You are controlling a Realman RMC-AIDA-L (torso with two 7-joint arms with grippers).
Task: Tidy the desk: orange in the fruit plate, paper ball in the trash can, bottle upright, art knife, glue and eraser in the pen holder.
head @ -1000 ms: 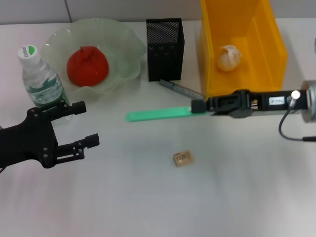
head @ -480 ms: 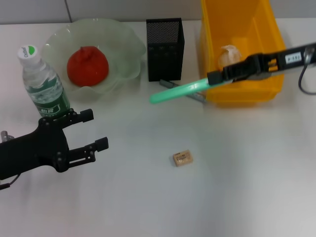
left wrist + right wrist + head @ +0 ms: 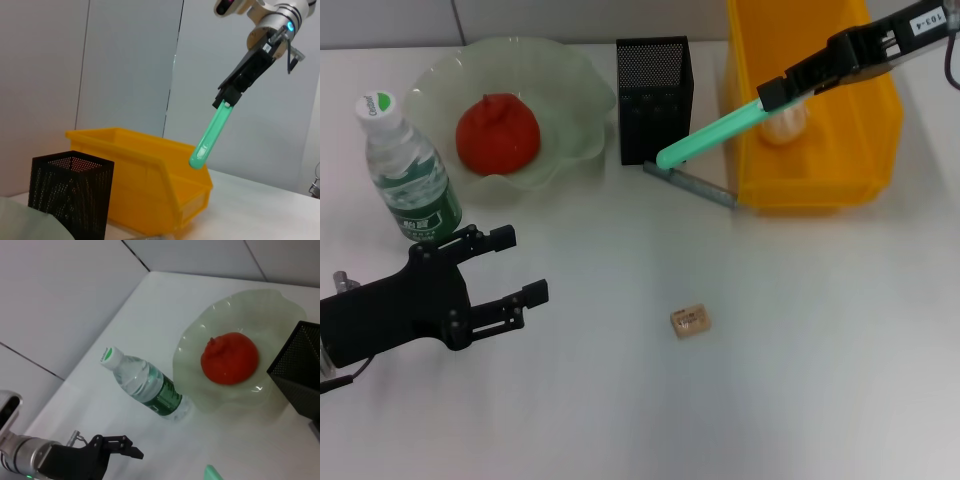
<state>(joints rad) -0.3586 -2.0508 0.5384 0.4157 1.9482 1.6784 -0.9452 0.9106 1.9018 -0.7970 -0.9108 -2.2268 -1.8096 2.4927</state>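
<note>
Next, I let go of the green glue with my right gripper inside the black mesh pen holder [image 3: 631, 80] [image 3: 281, 370], at the holder's side by the yellow trash can. The glue is now raised above the yellow trash can.
My right gripper [image 3: 770, 95] is shut on one end of a long green glue tube [image 3: 710, 132], raised above the yellow trash can [image 3: 865, 130]; the tube slants down toward the black mesh pen holder [image 3: 655, 100]. From the left wrist view the tube [image 3: 210, 136] hangs in the air in the right gripper [image 3: 227, 99]. A grey art knife [image 3: 692, 185] lies in front of the pen holder. The tan eraser [image 3: 689, 320] sits mid-table. The orange [image 3: 497, 133] rests in the fruit plate [image 3: 570, 80]. The bottle [image 3: 410, 175] stands upright. The paper ball [image 3: 785, 122] lies in the trash can. My left gripper [image 3: 520, 265] is open at the near left.
The bottle [image 3: 147, 385] stands just beside the plate [image 3: 192, 340] and close behind my left gripper [image 3: 131, 447]. The trash can stands right next to the pen holder at the back right. White tabletop surrounds the eraser.
My right gripper lifted the green tube off the table and swung it up and back over the trash can. The left gripper drifted slightly right and nearer.
</note>
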